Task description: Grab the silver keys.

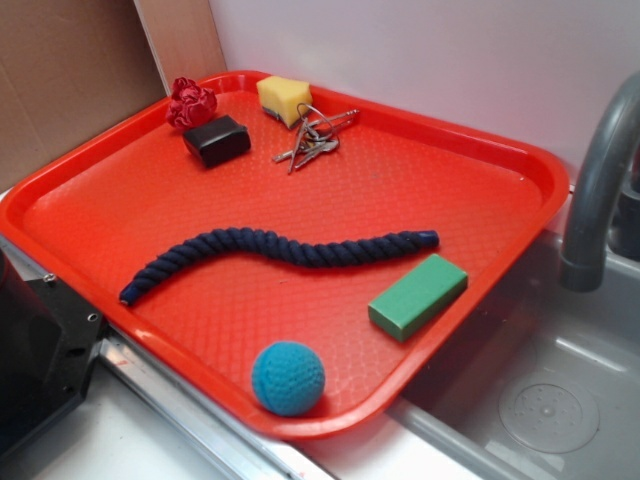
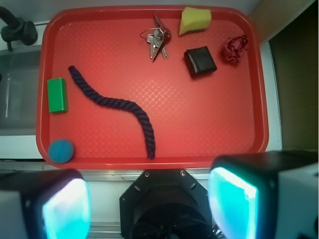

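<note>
The keys cross one another below the key ring. My gripper will close there, on the middle of the silver keys (image 1: 309, 141) (image 2: 158, 43).
The silver keys (image 1: 315, 142) lie at the back of the red tray (image 1: 500, 160), just right of the yellow sponge (image 1: 284, 99). In the wrist view the keys (image 2: 157, 41) sit near the tray's top edge, left of the sponge (image 2: 195, 20). My gripper (image 2: 149, 204) is open and empty, its two pads wide apart at the bottom of the wrist view, high above and outside the tray's near edge, far from the keys. The gripper does not show in the exterior view.
On the tray lie a black block (image 1: 217, 139), a red knotted cloth (image 1: 190, 103), a dark blue rope (image 1: 270, 252), a green block (image 1: 417, 295) and a blue ball (image 1: 288, 378). A grey faucet (image 1: 600, 190) and sink (image 1: 550, 400) stand to the right. The robot base (image 1: 40, 350) is at the front left.
</note>
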Controlling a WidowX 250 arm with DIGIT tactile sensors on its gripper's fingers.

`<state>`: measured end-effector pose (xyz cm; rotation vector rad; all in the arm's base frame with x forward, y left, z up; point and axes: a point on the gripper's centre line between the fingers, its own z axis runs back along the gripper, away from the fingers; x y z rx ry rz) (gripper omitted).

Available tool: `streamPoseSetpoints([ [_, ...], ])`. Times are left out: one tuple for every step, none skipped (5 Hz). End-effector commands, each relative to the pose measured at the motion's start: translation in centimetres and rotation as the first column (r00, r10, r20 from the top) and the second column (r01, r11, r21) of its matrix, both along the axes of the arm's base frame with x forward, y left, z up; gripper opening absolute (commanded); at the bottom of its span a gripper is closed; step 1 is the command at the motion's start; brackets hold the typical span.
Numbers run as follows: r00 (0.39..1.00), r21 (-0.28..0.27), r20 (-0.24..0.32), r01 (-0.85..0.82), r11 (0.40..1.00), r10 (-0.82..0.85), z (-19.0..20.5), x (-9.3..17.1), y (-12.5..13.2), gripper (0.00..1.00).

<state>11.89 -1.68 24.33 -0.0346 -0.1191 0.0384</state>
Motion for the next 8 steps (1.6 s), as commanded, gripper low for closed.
streamPoseSetpoints([
  [1.0,0.0,0.0,0.0,1.0,0.0,0.0,0.0,0.0,1.0],
  [0.971,0.043,0.039,0.234,0.971,-0.236,-3.4,4.3,0.7,1.0],
  [0.917,0.036,0.085,0.388,0.921,-0.39,-5.8,6.2,1.3,1.0],
  [0.844,0.121,0.101,0.515,0.849,-0.527,-8.7,8.1,2.0,1.0],
  [0.823,0.249,0.035,0.543,0.802,-0.567,-11.1,10.4,4.4,1.0],
  [0.823,0.249,0.035,0.543,0.802,-0.567,-11.1,10.4,4.4,1.0],
  [0.823,0.249,0.035,0.543,0.802,-0.567,-11.1,10.4,4.4,1.0],
  [0.823,0.249,0.035,0.543,0.802,-0.567,-11.1,10.4,4.4,1.0],
])
